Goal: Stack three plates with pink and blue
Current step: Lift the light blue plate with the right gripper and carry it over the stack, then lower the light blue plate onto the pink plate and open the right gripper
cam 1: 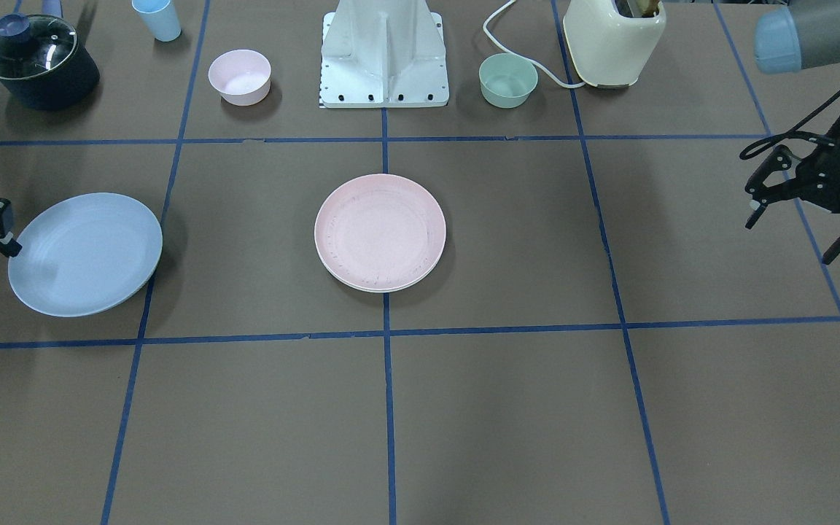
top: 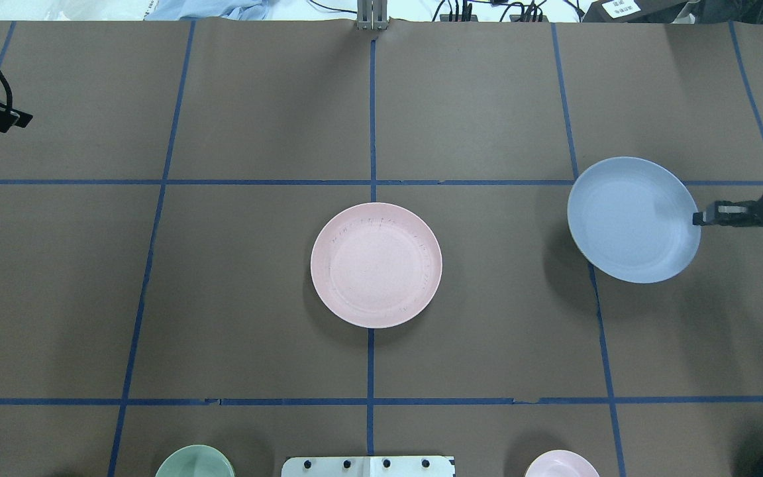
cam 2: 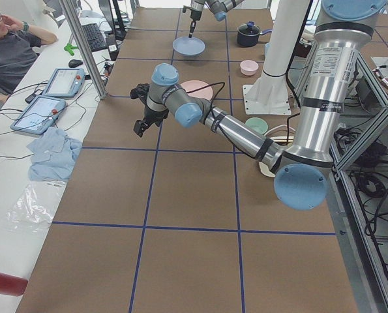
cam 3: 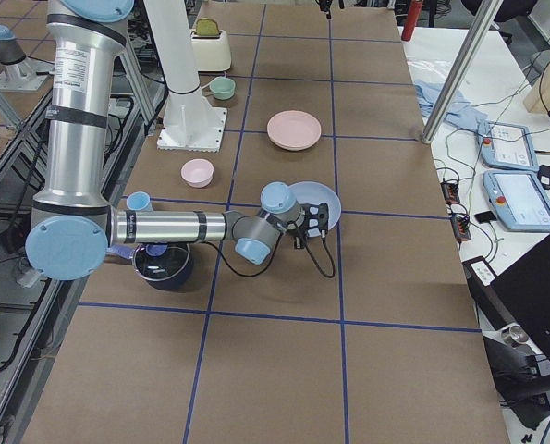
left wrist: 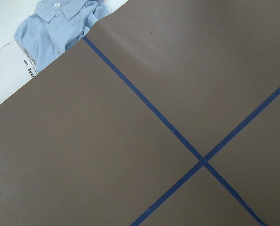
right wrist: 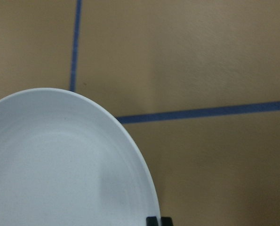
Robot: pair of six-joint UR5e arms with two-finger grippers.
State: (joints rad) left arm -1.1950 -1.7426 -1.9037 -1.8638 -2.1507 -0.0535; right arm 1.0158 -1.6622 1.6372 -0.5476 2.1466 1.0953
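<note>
Next, I set the blue plate squarely on top of the pink plate at the table's centre (cam 1: 381,231) using my right gripper.
A pink plate (cam 1: 380,232) lies at the table's centre, with the rim of a second plate showing under it; it also shows in the overhead view (top: 375,265). My right gripper (cam 1: 10,246) is shut on the rim of a blue plate (cam 1: 84,254) and holds it a little off the table, to the robot's right of the pink plates. The overhead view shows the same grip (top: 698,218) on the blue plate (top: 633,218). The right wrist view shows the blue plate (right wrist: 60,165) from close up. My left gripper (cam 1: 792,240) is open and empty, far off to the robot's left.
Along the robot's side stand a lidded dark pot (cam 1: 37,62), a blue cup (cam 1: 157,18), a pink bowl (cam 1: 239,76), the robot base (cam 1: 385,55), a green bowl (cam 1: 507,80) and a cream toaster (cam 1: 613,40). A blue cloth (left wrist: 60,33) lies off the table's far edge.
</note>
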